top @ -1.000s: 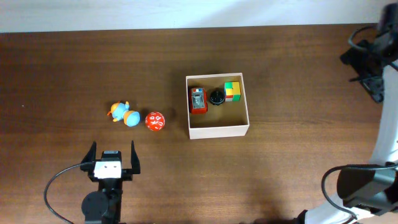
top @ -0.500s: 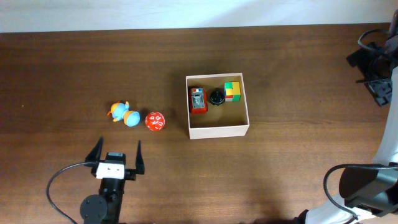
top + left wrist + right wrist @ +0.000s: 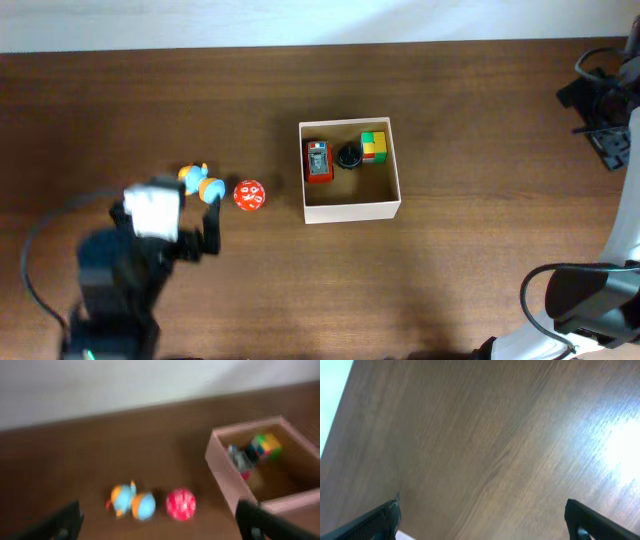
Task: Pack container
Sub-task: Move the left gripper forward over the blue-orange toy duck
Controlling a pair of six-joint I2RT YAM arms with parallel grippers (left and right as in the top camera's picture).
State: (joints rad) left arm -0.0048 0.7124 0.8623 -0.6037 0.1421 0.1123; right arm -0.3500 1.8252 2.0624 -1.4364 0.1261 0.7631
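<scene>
Next, my left gripper goes to the blue-and-orange toy's orange middle (image 3: 202,185) (image 3: 134,503), between its two blue parts, and closes there.
The container (image 3: 352,210), a shallow white-walled box with a tan floor, sits at mid-table. Inside it lie a red toy (image 3: 318,160), a small black piece (image 3: 348,156) and a colour cube (image 3: 374,146). To its left on the wood lie a blue-and-orange toy (image 3: 200,184) and a red ball with white marks (image 3: 249,194). My left gripper (image 3: 160,522) is open and empty, blurred by motion, just short of those two toys. My right gripper (image 3: 482,522) is open over bare wood at the far right edge.
The left arm (image 3: 130,270) rises blurred from the front left with its cable looping beside it. The right arm's base (image 3: 585,300) stands at the front right. A pale strip runs behind the table's far edge.
My left arm has swung up and to the left, toward the two loose toys, and is now motion-blurred. The right arm shifted slightly right, then held still. Both grippers stayed open.
</scene>
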